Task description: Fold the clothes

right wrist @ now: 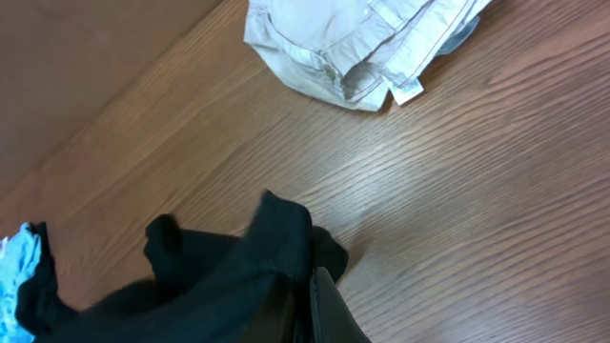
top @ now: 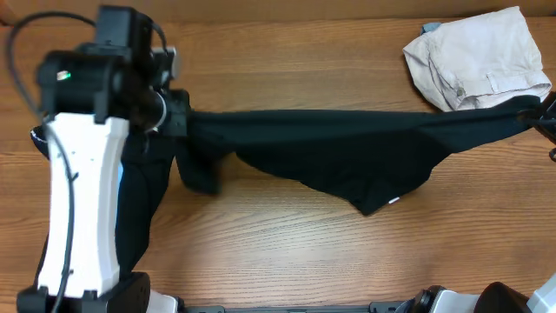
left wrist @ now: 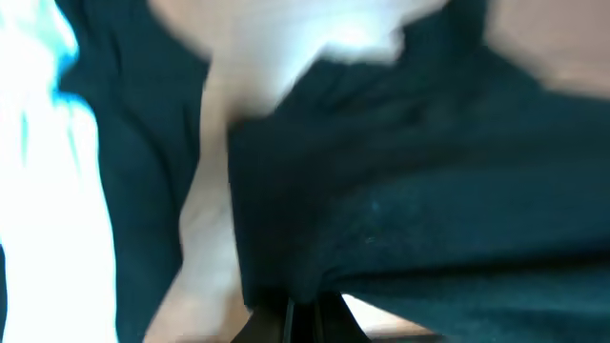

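The black shirt's end in my left gripper will be let go on the wooden table [top: 208, 173], next to the other black cloth that is there.
A large black shirt [top: 347, 152] hangs stretched across the table between my two grippers, sagging in the middle, with a small white label [top: 394, 202] at its low point. My left gripper [top: 178, 113] is shut on the shirt's left end; in the left wrist view the black cloth [left wrist: 429, 191] fills the frame above the jaws [left wrist: 303, 319]. My right gripper [top: 543, 111] is shut on the right end at the table's right edge; the right wrist view shows the pinched cloth [right wrist: 248, 267] at the jaws [right wrist: 305, 305]. A bit of light blue fabric [right wrist: 14, 272] shows at the far left.
A folded beige garment [top: 478, 59] lies at the back right, also in the right wrist view [right wrist: 353, 38]. The white left arm [top: 82, 191] covers the left side of the table. More black cloth [top: 143, 200] lies on the table beside it.
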